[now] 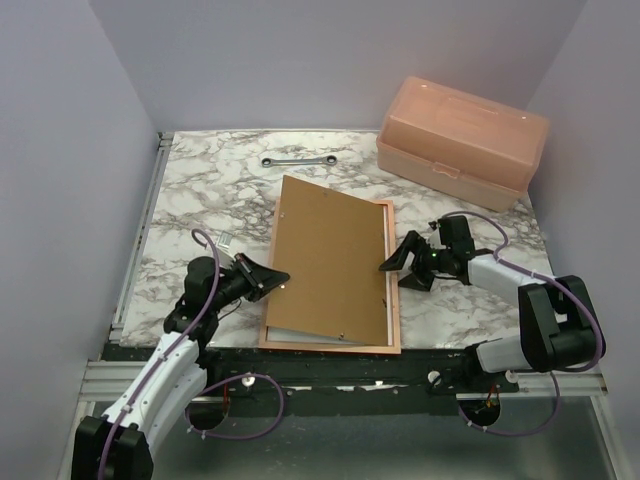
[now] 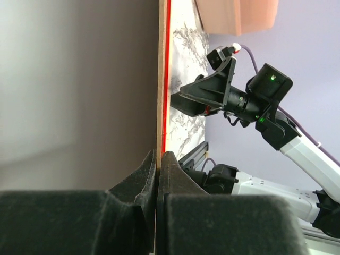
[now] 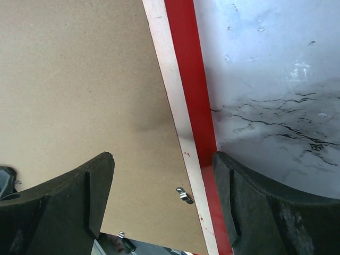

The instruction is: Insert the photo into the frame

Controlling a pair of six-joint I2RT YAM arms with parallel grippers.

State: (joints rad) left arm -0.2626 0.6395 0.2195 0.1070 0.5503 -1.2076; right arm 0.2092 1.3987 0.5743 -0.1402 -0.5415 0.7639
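My left gripper should release the brown backing board inside the pale wood-orange rim (image 1: 331, 267) on the marble table.
The frame (image 1: 393, 300) lies back-up on the marble table, its pale wood-orange rim showing. A brown backing board (image 1: 330, 260) rests askew on it. My left gripper (image 1: 275, 277) is shut on the board's left edge; in the left wrist view the thin board (image 2: 79, 79) runs between the closed fingers (image 2: 159, 156). My right gripper (image 1: 397, 268) is open and empty and straddles the frame's right rim. In the right wrist view (image 3: 164, 202) one finger is over the board (image 3: 79, 79) and the other is outside the red edge (image 3: 194, 106). The photo is hidden.
A pink plastic box (image 1: 462, 140) stands at the back right. A metal wrench (image 1: 298, 160) lies behind the frame. A small clear object (image 1: 225, 240) sits left of the board. Walls close in the left, back and right sides.
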